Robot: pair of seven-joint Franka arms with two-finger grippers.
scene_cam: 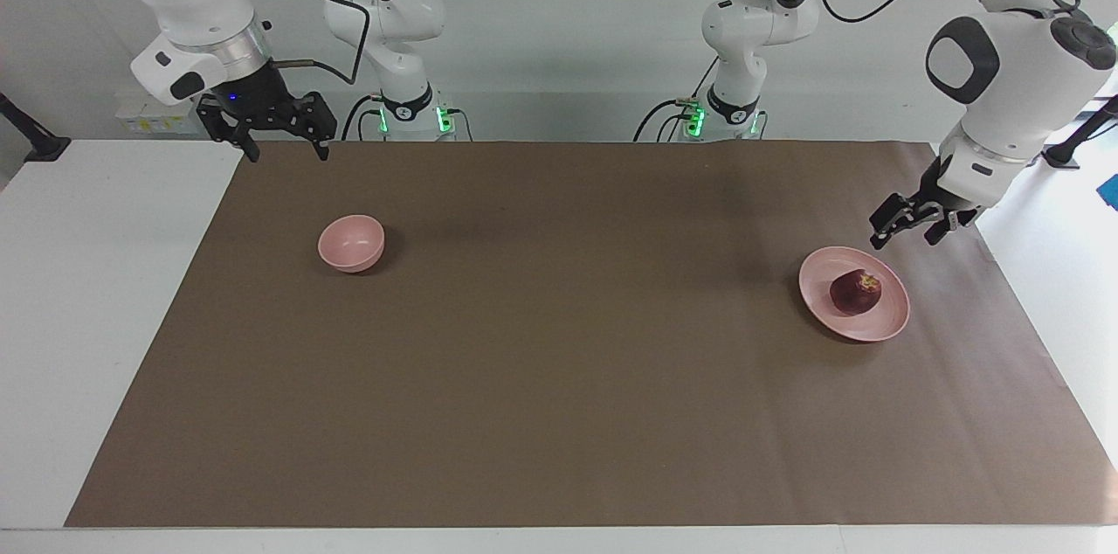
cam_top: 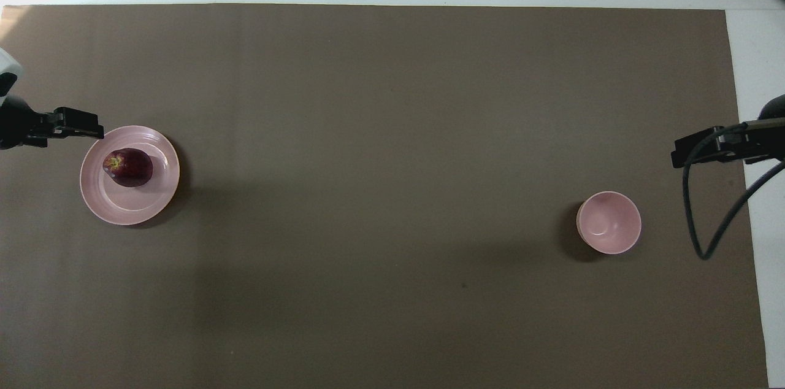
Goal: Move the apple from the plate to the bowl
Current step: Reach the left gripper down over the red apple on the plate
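Next, the left gripper grips the dark red apple's middle (cam_top: 129, 167), lifting it from the wide pink plate.
The dark red apple (scene_cam: 855, 291) lies on the wide pink plate (scene_cam: 817, 296) toward the left arm's end of the table; both also show in the overhead view, the apple (cam_top: 127, 167) on the plate (cam_top: 122, 208). The small deep pink bowl (scene_cam: 351, 243) stands empty toward the right arm's end, and shows in the overhead view (cam_top: 609, 222). My left gripper (scene_cam: 905, 238) hangs open and empty over the mat by the plate's rim, apart from the apple; it also shows in the overhead view (cam_top: 92, 129). My right gripper (scene_cam: 286, 154) waits open and empty over the mat's side edge, near the bowl.
A brown mat (scene_cam: 559, 379) covers most of the white table (scene_cam: 105, 292). A black cable (cam_top: 705, 217) loops down from the right gripper. Nothing else stands on the mat between the plate and the bowl.
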